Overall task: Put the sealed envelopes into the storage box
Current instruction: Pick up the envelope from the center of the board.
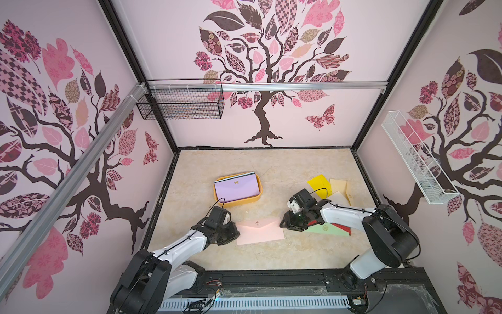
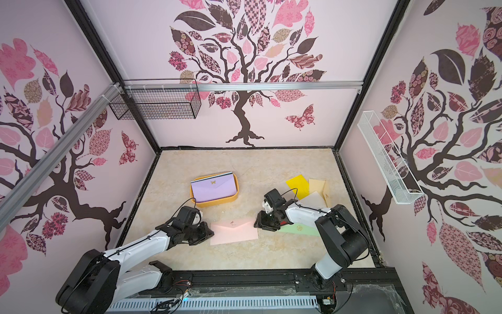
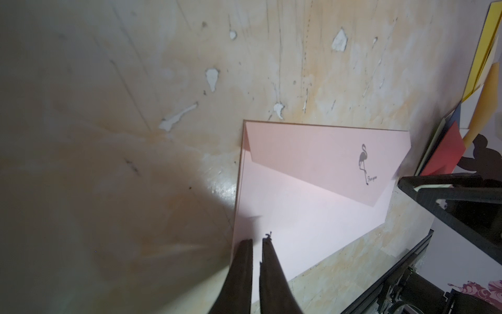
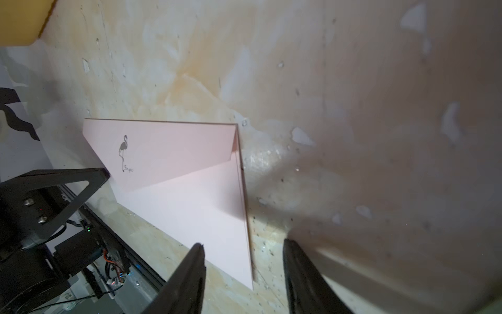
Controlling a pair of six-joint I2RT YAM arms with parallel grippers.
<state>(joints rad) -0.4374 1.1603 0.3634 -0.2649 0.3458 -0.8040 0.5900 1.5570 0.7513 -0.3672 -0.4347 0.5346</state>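
Next, I close my right gripper on the short edge (image 1: 284,233) (image 4: 250,259) of the pink envelope opposite my left gripper, near the envelope's front corner.
A pink envelope (image 1: 259,229) (image 2: 233,231) with a flamingo emblem lies flat on the table between my two grippers. My left gripper (image 1: 237,233) (image 3: 256,240) is shut, its tips resting at the envelope's left edge (image 3: 298,217). My right gripper (image 1: 282,223) (image 4: 244,244) stands open, its fingers straddling the pink envelope's right edge (image 4: 190,204) near a corner. The orange-yellow storage box (image 1: 239,203) (image 2: 217,204) sits behind the left gripper with a lilac envelope (image 1: 236,190) on top of others. Yellow (image 1: 319,183), cream (image 1: 339,186), pale green (image 1: 326,231) and red (image 1: 342,227) envelopes lie under and behind my right arm.
A black wire basket (image 1: 182,103) hangs on the back wall at the left. A white wire basket (image 1: 418,163) hangs on the right wall. A black rail (image 1: 271,277) runs along the table's front edge.
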